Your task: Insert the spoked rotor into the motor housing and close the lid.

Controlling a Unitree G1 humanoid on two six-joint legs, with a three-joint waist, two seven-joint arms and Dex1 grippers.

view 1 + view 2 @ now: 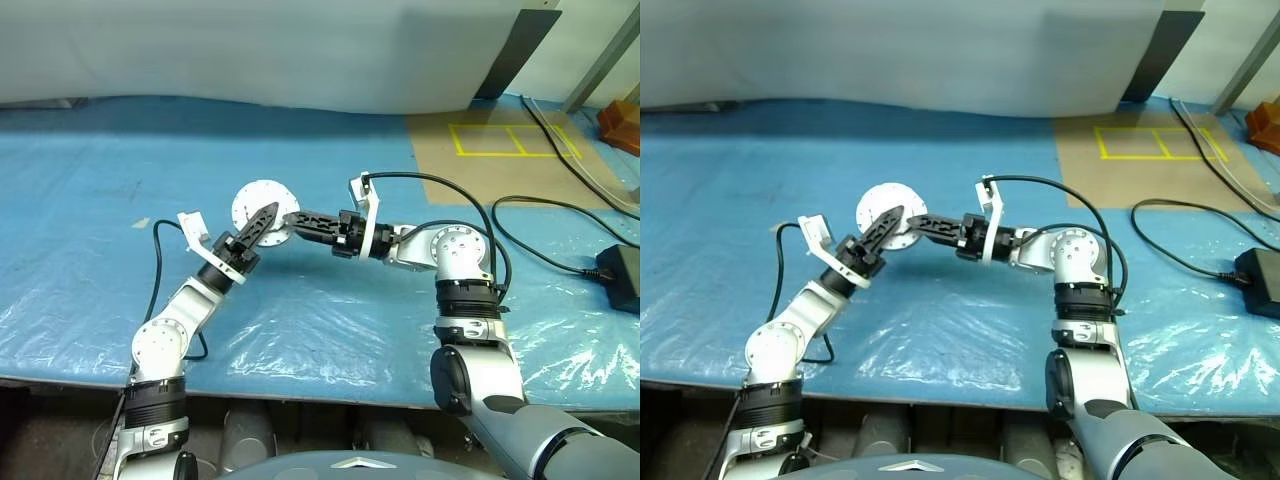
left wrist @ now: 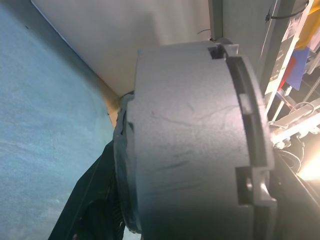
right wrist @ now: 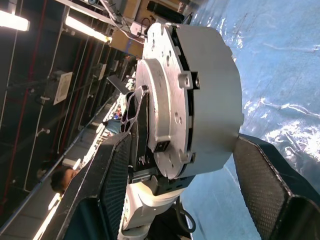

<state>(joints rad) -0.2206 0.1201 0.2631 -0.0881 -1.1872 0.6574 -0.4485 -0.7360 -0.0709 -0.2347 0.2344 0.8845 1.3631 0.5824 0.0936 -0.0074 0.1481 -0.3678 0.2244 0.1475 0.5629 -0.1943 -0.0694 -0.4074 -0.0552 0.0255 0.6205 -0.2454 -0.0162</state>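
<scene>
The left gripper should release the motor housing on the blue sheet (image 1: 142,210) beside the small pale scrap.
The motor housing (image 1: 255,203) is a round silver puck with a flanged, hole-dotted face, held up in the air above the blue table. My left gripper (image 1: 265,222) reaches up from the left and is shut on it; one of its black fingers (image 3: 136,112) lies across the flat face. From the right comes my right gripper (image 1: 292,220), level, and it is open: its two fingers (image 3: 260,170) stand either side of the housing (image 3: 200,90) with gaps. In the left wrist view the housing's grey side (image 2: 190,130) is very close. The spoked rotor and the lid are out of view.
A blue plastic sheet (image 1: 100,200) covers the table, crinkled near the front edge. At the back right lies a cardboard panel with yellow tape (image 1: 500,140). Black cables and a power adapter (image 1: 620,275) lie at the right. A white wall runs along the back.
</scene>
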